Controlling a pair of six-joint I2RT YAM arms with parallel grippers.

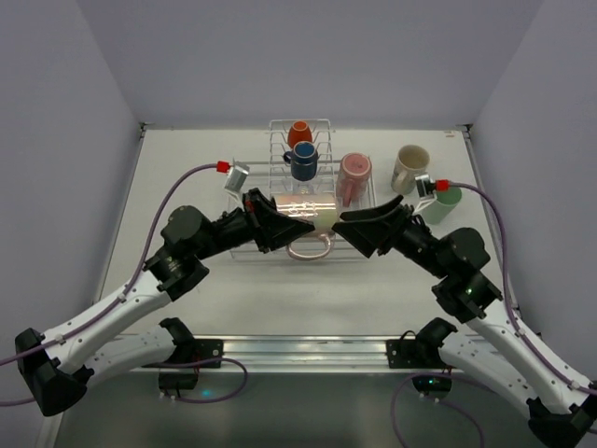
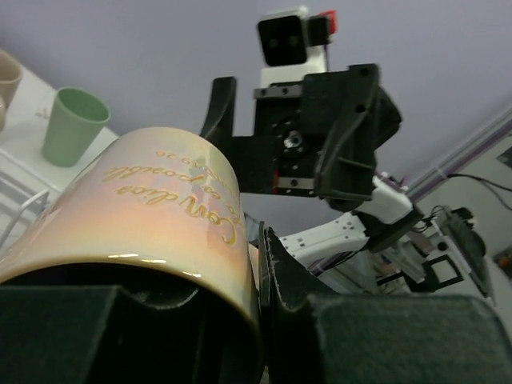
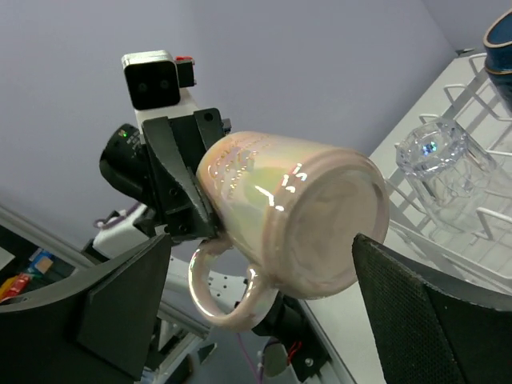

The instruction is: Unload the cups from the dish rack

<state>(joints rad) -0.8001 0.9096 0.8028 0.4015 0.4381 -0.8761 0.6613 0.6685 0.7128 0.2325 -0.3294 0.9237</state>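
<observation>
My left gripper needs to set the pearly mug, now held above the rack's front, down gently on the table across the dish rack from the cream mug [image 1: 172, 205].
My left gripper [image 1: 269, 220] is shut on the rim of a pearly pink-cream mug [image 1: 310, 213] with gold lettering. It holds the mug on its side above the front of the wire dish rack [image 1: 276, 149]. In the left wrist view one finger [image 2: 300, 280] presses the mug's [image 2: 160, 208] outer wall and the other is inside. My right gripper [image 1: 353, 224] is open, with a jaw on each side of the mug's base [image 3: 320, 216] and no visible contact. An orange-red mug [image 1: 299, 133] and a dark-blue mug [image 1: 303, 161] sit in the rack. A clear glass [image 3: 436, 156] rests on the rack wires.
On the table right of the rack stand a cream mug [image 1: 409, 166] and a mint-green tumbler [image 1: 442, 204]. The two arms meet over the rack's front. Grey walls close the table at the left, right and back.
</observation>
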